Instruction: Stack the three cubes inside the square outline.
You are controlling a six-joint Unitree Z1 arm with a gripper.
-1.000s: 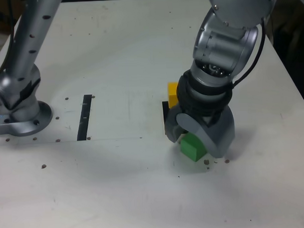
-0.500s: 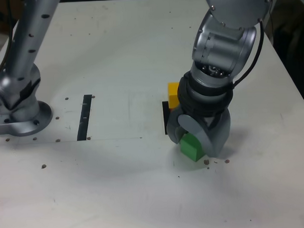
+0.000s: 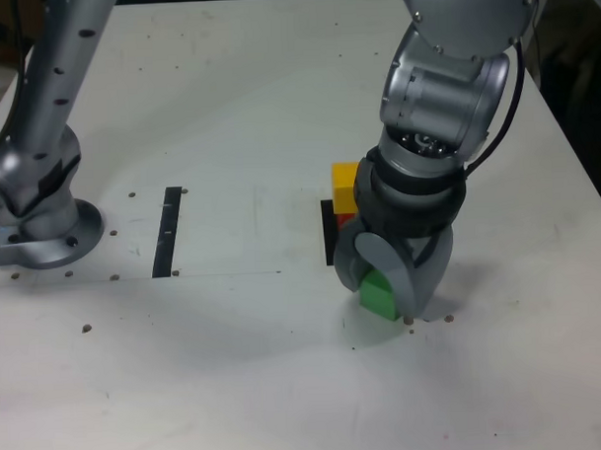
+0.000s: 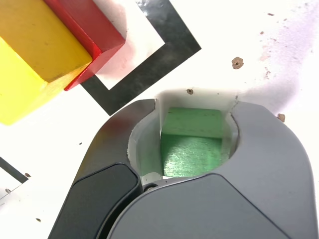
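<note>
My gripper is going to let go of the green cube on top of the yellow cube (image 3: 345, 164) (image 4: 15, 82), above the red cube.
My gripper (image 3: 385, 281) points down at the table and is shut on the green cube (image 3: 378, 295), which rests on the white surface just in front of the square outline (image 3: 329, 236). In the wrist view the green cube (image 4: 192, 144) sits between the two grey jaws of the gripper (image 4: 196, 112), which touch its sides. The yellow cube (image 3: 346, 186) stands on the red cube (image 3: 346, 220), of which only a sliver shows behind the arm. The wrist view shows the yellow cube (image 4: 35, 55) on the red cube (image 4: 97, 35) inside the black square outline (image 4: 149, 64).
The arm's base (image 3: 44, 234) stands at the exterior view's left. A narrow black strip (image 3: 167, 231) lies between it and the cubes. Small dark specks (image 3: 411, 321) dot the table near the gripper. The table's right edge (image 3: 574, 146) borders a dark area.
The jaws have closed from wide open onto the green cube. The cube has stayed on the table and the wrist has barely moved.
</note>
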